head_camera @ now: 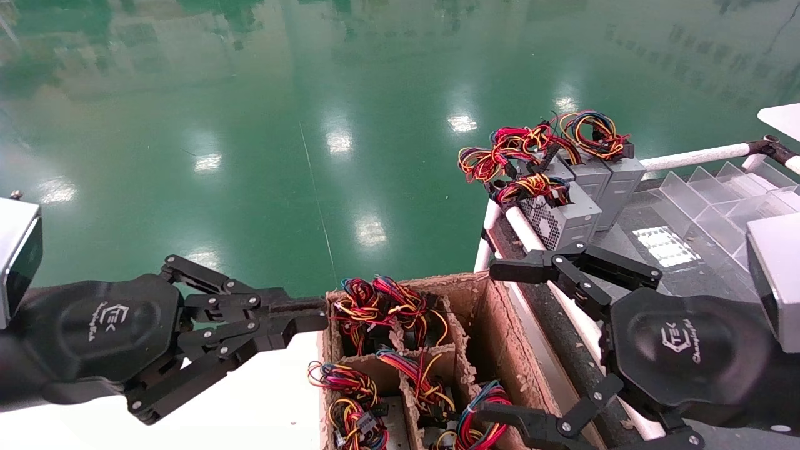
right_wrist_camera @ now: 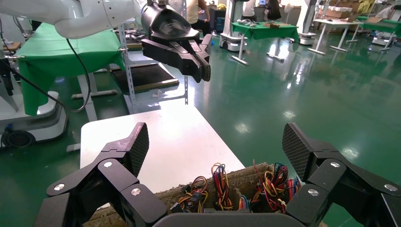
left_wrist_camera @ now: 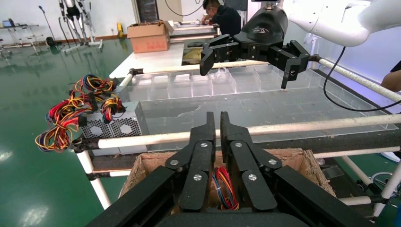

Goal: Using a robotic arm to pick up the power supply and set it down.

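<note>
Next, I close my right gripper on the top of the power supply's red-and-blue wire loop (head_camera: 492, 391), in the cardboard box's near compartment beside the white rail.
The power supply (head_camera: 482, 407) stands in the near right compartment of a cardboard box (head_camera: 500, 350). Only its red-and-blue wire loop shows; its grey body is hidden. My right gripper (head_camera: 494, 342) hovers open over the box's right side, its near finger just beside that loop. From its wrist view, the right gripper (right_wrist_camera: 217, 144) has wide-apart pads above several wire bundles. My left gripper (head_camera: 320, 314) is shut and empty at the box's far left edge. Its wrist view shows the left gripper (left_wrist_camera: 217, 119) with fingers pressed together, and the right gripper (left_wrist_camera: 247, 66) beyond.
Four grey power supplies (head_camera: 572, 209) with red-yellow wire bundles stand on the dark bench (head_camera: 650, 275) to the right, behind a white rail (head_camera: 531, 234). Clear plastic dividers (head_camera: 725, 200) lie farther right. Other wired units (head_camera: 359, 306) fill the box. A white table (head_camera: 250, 400) lies left of it.
</note>
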`<action>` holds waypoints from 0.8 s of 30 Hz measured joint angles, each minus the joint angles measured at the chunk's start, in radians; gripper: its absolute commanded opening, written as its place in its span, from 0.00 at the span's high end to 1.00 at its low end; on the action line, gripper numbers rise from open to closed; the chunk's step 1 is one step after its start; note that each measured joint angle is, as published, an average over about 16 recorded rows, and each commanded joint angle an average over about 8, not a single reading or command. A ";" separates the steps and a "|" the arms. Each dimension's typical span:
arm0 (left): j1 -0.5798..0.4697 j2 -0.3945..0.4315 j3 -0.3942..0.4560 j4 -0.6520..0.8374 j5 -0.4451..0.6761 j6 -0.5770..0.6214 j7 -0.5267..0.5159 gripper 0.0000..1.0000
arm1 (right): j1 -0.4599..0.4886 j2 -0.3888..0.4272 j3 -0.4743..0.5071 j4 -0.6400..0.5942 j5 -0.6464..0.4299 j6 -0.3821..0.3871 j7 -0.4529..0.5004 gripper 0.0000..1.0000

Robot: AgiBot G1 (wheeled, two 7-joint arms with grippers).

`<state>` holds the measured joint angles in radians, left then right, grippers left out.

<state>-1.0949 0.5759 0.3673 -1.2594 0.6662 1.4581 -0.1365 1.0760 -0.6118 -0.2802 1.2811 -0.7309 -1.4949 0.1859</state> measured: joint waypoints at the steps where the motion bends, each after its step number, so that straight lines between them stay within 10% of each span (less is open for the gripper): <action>1: 0.000 0.000 0.000 0.000 0.000 0.000 0.000 0.89 | 0.000 0.000 0.000 0.000 0.000 0.000 0.000 0.00; 8: 0.000 0.000 0.000 0.000 0.000 0.000 0.000 0.01 | -0.001 0.001 0.000 -0.002 -0.003 0.003 0.000 0.00; 24: 0.000 0.000 0.000 0.000 0.000 0.000 0.000 0.00 | 0.057 0.033 -0.078 0.018 -0.231 0.054 0.051 0.00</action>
<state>-1.0950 0.5759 0.3674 -1.2592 0.6662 1.4582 -0.1364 1.1328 -0.5791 -0.3584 1.2994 -0.9622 -1.4413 0.2371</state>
